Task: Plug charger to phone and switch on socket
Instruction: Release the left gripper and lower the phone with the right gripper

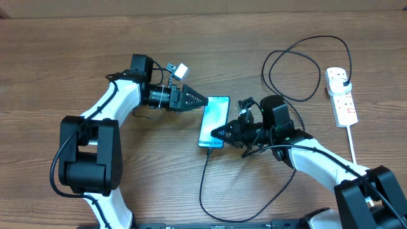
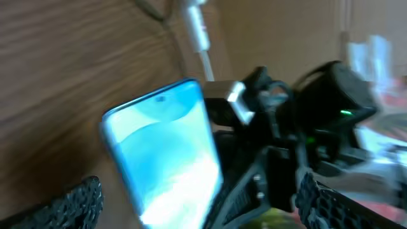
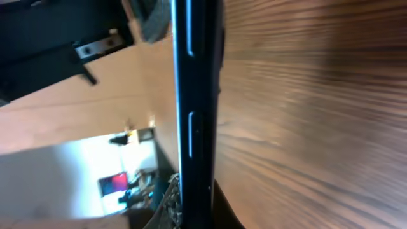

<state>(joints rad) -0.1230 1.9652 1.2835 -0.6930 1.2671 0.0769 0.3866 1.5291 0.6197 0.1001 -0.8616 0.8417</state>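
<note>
Next, my right gripper lets go of the phone on the wooden table (image 1: 229,126), just under that gripper's own fingertips and behind the front cable loop.
The phone (image 1: 215,119) is held up above the wooden table with its screen lit. My right gripper (image 1: 217,133) is shut on the phone's lower right edge; the right wrist view shows the dark edge (image 3: 197,95) between the fingers (image 3: 197,207). My left gripper (image 1: 202,100) is open at the phone's upper left corner, and its fingers (image 2: 197,194) straddle the bright screen (image 2: 162,149). The charger cable (image 1: 205,184) reaches the phone's bottom edge; I cannot tell whether the connector (image 2: 196,28) is seated. Its black plug (image 1: 343,78) sits in the socket (image 1: 343,105) at the far right.
The black cable loops widely across the table behind my right arm (image 1: 294,63) and in front near the table's edge (image 1: 254,213). The socket's white cord (image 1: 353,149) runs toward the front right. A small white object (image 1: 178,70) is on my left wrist.
</note>
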